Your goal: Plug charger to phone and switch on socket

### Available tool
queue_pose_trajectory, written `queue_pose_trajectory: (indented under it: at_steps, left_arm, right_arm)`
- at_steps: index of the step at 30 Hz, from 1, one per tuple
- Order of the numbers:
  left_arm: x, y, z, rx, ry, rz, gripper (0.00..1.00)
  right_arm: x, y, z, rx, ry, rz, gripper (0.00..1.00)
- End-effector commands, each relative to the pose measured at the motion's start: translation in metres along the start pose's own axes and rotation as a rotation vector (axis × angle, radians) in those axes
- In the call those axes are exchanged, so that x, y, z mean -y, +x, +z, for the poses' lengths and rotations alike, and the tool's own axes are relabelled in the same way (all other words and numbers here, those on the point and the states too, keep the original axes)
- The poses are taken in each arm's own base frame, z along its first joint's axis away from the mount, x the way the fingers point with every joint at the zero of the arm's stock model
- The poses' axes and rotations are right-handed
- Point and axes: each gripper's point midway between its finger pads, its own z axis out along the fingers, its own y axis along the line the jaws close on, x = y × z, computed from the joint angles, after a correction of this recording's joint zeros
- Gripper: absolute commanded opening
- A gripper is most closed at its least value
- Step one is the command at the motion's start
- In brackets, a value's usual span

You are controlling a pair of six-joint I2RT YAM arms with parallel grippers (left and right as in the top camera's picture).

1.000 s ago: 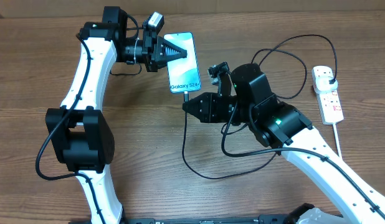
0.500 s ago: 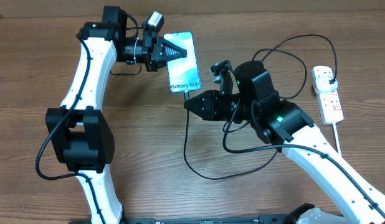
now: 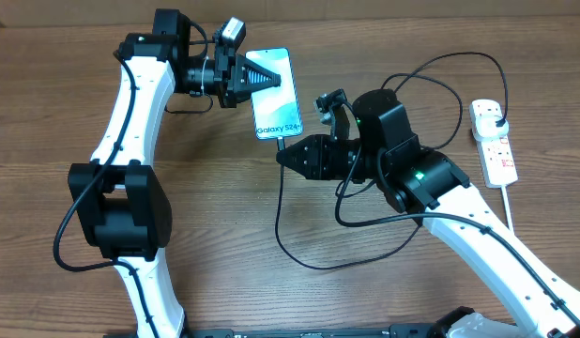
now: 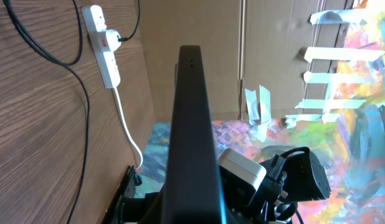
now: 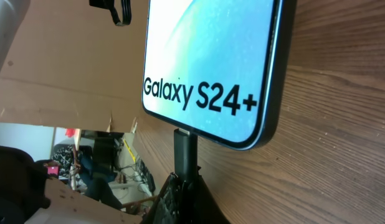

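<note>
My left gripper is to let go of the phone on the bare wood (image 3: 257, 157) beside the thin black cable, nearer me than the gripper. The phone is now held in the air above the wooden table.
The phone (image 3: 279, 105) with a blue-cyan "Galaxy S24+" screen is held in the air above the wooden table; it also shows in the right wrist view (image 5: 211, 68) and edge-on in the left wrist view (image 4: 191, 124). My left gripper (image 3: 255, 83) is shut on the phone's top end. The charger's black connector (image 5: 185, 152) sits in the phone's bottom port, and my right gripper (image 3: 282, 158) is shut on it (image 5: 186, 183). The thin black cable (image 3: 299, 258) loops over the table to a white plug (image 3: 497, 119) in the white socket strip (image 3: 495, 145), also in the left wrist view (image 4: 105, 46).
The socket's white cord (image 3: 509, 202) runs toward the table's front right. The cable loops lie behind and under my right arm (image 3: 440, 188). A cardboard wall (image 3: 365, 7) borders the far edge.
My right arm has shifted slightly, with the gripper staying on the connector at the phone's bottom edge. The left arm and phone have not moved.
</note>
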Motion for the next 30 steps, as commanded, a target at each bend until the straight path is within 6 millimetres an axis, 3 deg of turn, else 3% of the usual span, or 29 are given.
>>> queue_pose_trajectory:
  at_steps: [1, 19, 21, 22, 26, 30]
  left_arm:
    - [0.018, 0.009, 0.013, -0.04, 0.069, -0.036, 0.04]
    - [0.018, 0.012, 0.02, -0.057, 0.07, -0.026, 0.04]
    - [0.018, 0.011, 0.02, -0.056, 0.071, -0.008, 0.04]
    - [0.018, 0.009, 0.018, -0.053, 0.071, 0.009, 0.04]
    - [0.014, 0.005, 0.015, -0.039, 0.046, 0.033, 0.04]
    - [-0.015, -0.003, 0.008, -0.001, -0.124, 0.039, 0.04]
  right_arm:
    - [0.03, -0.03, -0.007, 0.122, 0.106, -0.006, 0.04]
    - [0.032, -0.031, -0.008, 0.122, 0.107, -0.009, 0.04]
    - [0.029, -0.028, -0.007, 0.105, 0.094, -0.006, 0.12]
    - [0.03, -0.025, -0.007, 0.094, 0.095, 0.001, 0.21]
    - [0.033, -0.019, -0.007, 0.069, 0.1, 0.017, 0.33]
    - [0.034, -0.016, -0.007, 0.054, 0.104, 0.027, 0.43]
